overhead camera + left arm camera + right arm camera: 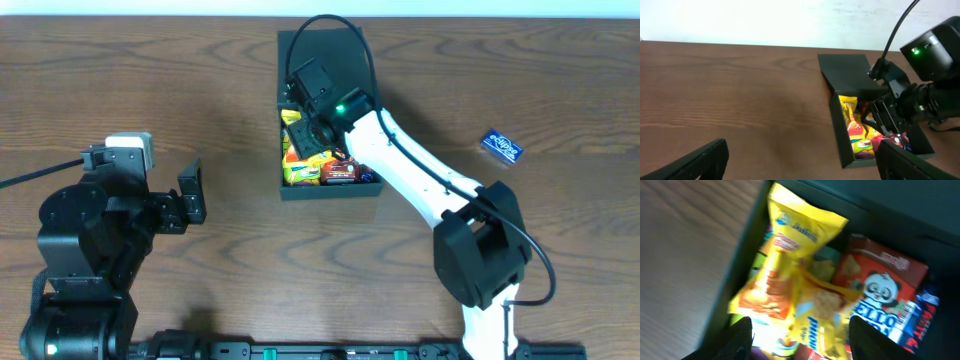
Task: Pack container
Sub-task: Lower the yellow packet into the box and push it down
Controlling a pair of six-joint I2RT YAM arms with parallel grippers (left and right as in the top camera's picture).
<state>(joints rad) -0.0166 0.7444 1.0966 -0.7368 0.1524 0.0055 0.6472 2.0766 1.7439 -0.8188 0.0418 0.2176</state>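
Observation:
My right gripper will straighten the small yellow packet (832,285), which lies crooked against the long yellow packet, by pinching its sides and lining it up beside the panda box.
The black container (330,192) lies at the table's far middle with its flap lid (330,45) open flat at the back. Colourful snack packets (305,170) fill its near half. My right gripper (312,132) reaches down into the box. In the right wrist view it (802,340) is open over a yellow packet (800,235), with a red panda snack box (880,292) to the right. My left gripper (192,193) is open and empty, well left of the box. In the left wrist view it (800,165) faces the bare table (840,130).
A small blue packet (501,146) lies on the wooden table to the right of the container. The right arm (420,175) stretches diagonally from the front right to the box. The left arm's base (85,250) stands at the front left.

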